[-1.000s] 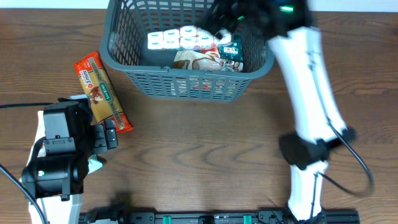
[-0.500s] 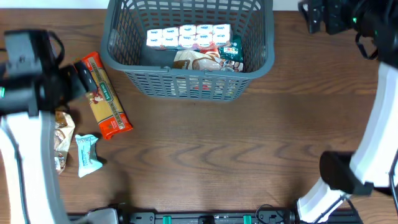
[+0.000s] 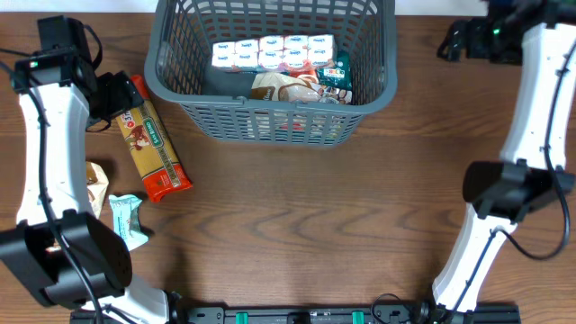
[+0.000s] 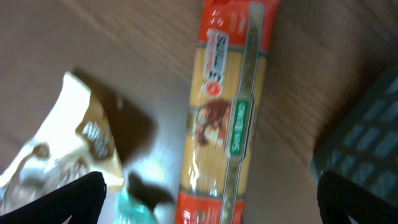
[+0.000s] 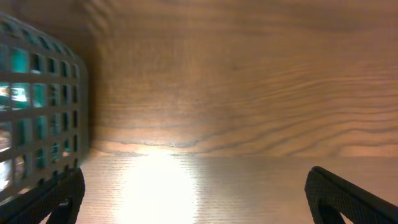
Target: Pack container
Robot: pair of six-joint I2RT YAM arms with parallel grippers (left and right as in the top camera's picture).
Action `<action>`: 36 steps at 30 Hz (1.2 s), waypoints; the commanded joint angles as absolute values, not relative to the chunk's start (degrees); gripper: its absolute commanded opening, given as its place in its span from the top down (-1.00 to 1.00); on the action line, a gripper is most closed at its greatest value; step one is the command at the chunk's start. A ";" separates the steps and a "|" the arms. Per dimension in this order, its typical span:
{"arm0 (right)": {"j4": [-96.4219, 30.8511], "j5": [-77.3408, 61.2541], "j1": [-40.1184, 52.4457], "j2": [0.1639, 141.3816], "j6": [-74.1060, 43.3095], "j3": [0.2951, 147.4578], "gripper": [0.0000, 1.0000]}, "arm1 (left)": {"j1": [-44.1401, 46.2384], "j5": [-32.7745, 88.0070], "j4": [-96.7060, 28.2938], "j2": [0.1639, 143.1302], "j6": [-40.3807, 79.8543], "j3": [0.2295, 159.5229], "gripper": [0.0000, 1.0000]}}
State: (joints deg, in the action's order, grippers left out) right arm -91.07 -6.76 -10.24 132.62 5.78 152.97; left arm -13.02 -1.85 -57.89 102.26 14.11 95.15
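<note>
The middle of the orange pasta packet (image 3: 151,140) (image 4: 219,138), around its green label, is the spot my left gripper needs to move to next, and it should close there.
The dark grey lattice container (image 3: 171,81) stands at the table's back centre, holding white packets, a brown bag and a teal packet. It shows at the left of the right wrist view (image 5: 37,106) and at the right edge of the left wrist view (image 4: 367,143). A long orange pasta packet (image 3: 148,139) lies left of it, also in the left wrist view (image 4: 227,118). My left gripper (image 3: 112,94) is open and empty, hovering by the pasta's far end. My right gripper (image 3: 454,40) is open and empty, right of the container above bare table.
A beige snack bag (image 3: 94,184) and a teal packet (image 3: 128,220) lie near the table's left edge, below the pasta; both show in the left wrist view, the bag (image 4: 62,155) and the packet (image 4: 134,208). Brown wooden table (image 3: 297,225) spreads in front.
The left arm rose from the front left and swung back over the pasta packet. The right arm left the container and moved out to its right. The packets did not move.
</note>
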 commanded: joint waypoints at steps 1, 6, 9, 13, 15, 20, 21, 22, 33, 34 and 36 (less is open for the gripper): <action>-91.26 -8.43 -9.43 136.55 4.54 152.81 -0.99 | -13.06 -1.74 -56.16 103.79 10.00 93.32 -0.97; -90.50 -8.40 -8.80 140.05 4.95 152.81 -0.98 | -12.53 -0.45 -50.61 104.38 4.47 87.57 -0.97; -89.47 -8.40 -8.58 141.16 4.99 152.81 -0.99 | -12.34 -0.34 -46.87 104.38 4.03 82.59 -0.97; -88.44 -8.45 -8.58 141.43 4.99 152.81 -0.98 | -12.34 0.86 -41.32 104.38 2.55 75.33 -0.97; -88.01 -8.51 -8.58 141.43 5.30 152.81 -0.99 | -12.34 0.84 -39.05 104.40 2.35 72.64 -0.97; -87.94 -10.41 -8.54 141.43 6.85 152.81 -0.98 | -12.01 0.75 -35.29 104.88 2.39 68.82 -0.97; -87.90 -11.03 -8.47 141.43 7.44 152.81 -0.99 | -11.84 0.60 -34.57 105.23 2.39 68.40 -0.97; -87.85 -11.03 -8.40 141.43 7.57 152.81 -0.99 | -11.70 0.60 -34.26 105.69 2.39 68.36 -0.97; -87.88 -10.96 -7.77 141.43 9.08 152.81 -0.98 | -9.50 0.62 -29.39 113.45 5.48 68.36 -0.97; -87.85 -10.96 -7.79 141.43 9.08 152.81 -0.99 | -9.50 0.62 -29.21 114.06 5.48 68.36 -0.97; -87.85 -10.96 -7.79 141.43 9.13 152.81 -0.99 | -9.50 0.62 -29.28 114.74 5.69 68.36 -0.99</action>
